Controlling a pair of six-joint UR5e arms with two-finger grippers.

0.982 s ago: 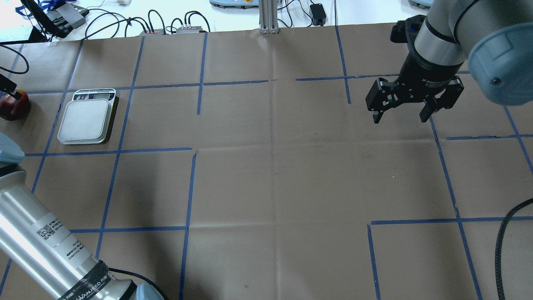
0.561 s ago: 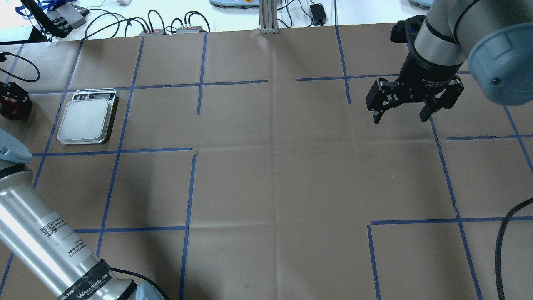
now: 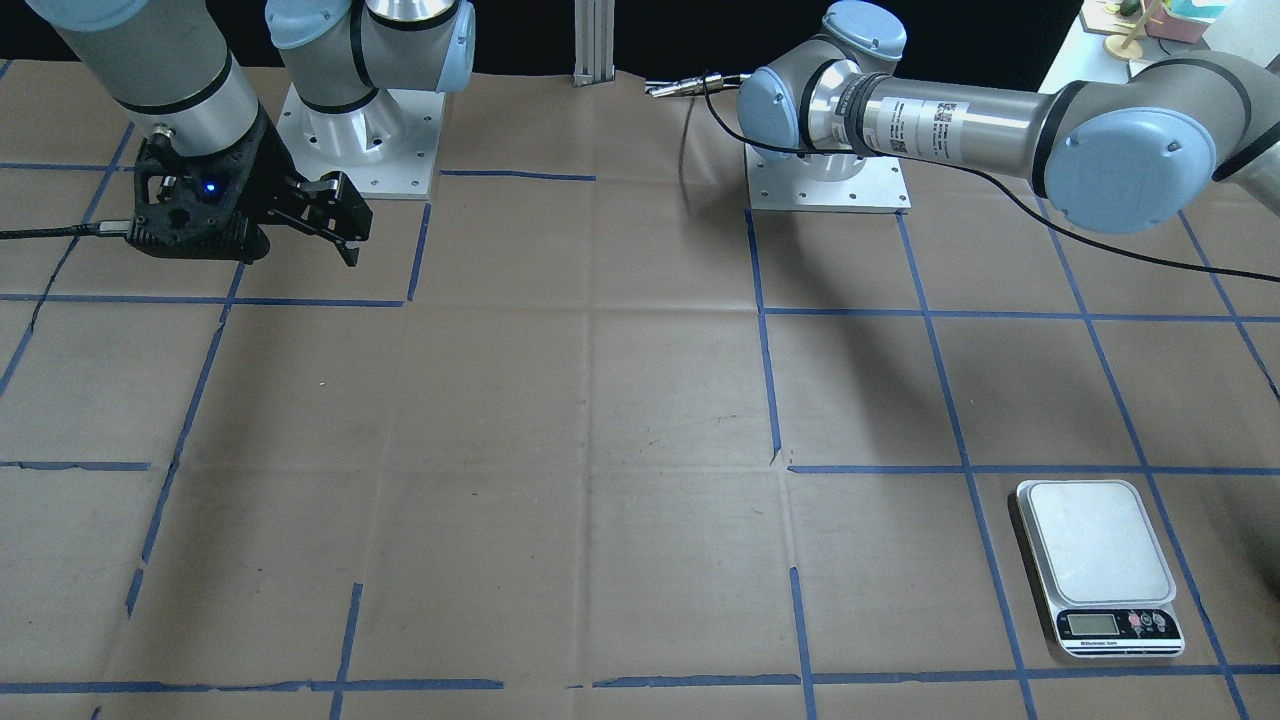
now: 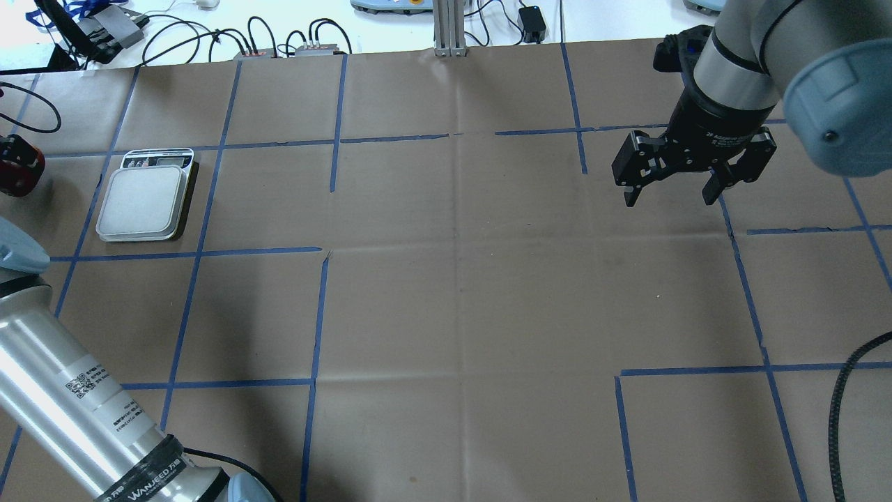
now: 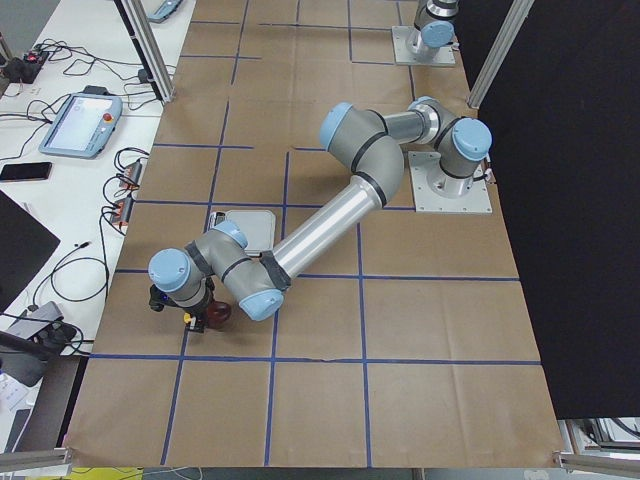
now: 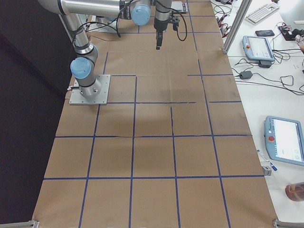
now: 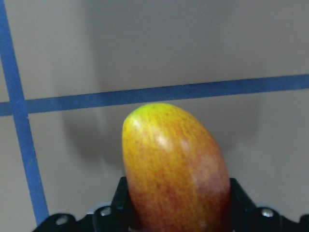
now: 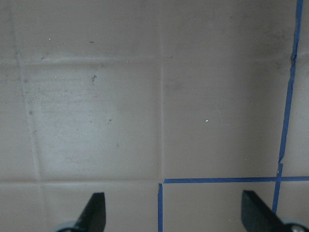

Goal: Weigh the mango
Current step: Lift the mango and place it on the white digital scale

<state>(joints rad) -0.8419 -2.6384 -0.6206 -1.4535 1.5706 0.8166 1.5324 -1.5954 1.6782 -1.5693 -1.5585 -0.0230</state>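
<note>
I need to release the mango with my left gripper on the bare platform of the white scale (image 3: 1118, 551), behind the scale's display. The mango is still between that gripper's fingers.
The mango (image 7: 176, 169), red shading to orange-yellow at its tip, sits between my left gripper's fingers (image 7: 239, 195), which are shut on it. In the overhead view it shows as a dark red shape (image 4: 10, 178) at the far left edge under my left gripper (image 4: 15, 157), left of the scale. It also shows in the exterior left view (image 5: 218, 314). The white scale (image 4: 143, 202) has a bare platform and shows in the front view (image 3: 1095, 545) too. My right gripper (image 4: 669, 195) is open and empty, far off on the right.
Brown paper with blue tape lines covers the table (image 4: 460, 300). Cables and small boxes (image 4: 279, 49) lie beyond the far edge. The left arm's long silver link (image 4: 77, 411) crosses the near left corner. A black cable (image 4: 847, 390) hangs at the right.
My left gripper with the mango has shifted slightly towards the view's left edge, and less of the fruit shows. The right arm and the scale have not moved.
</note>
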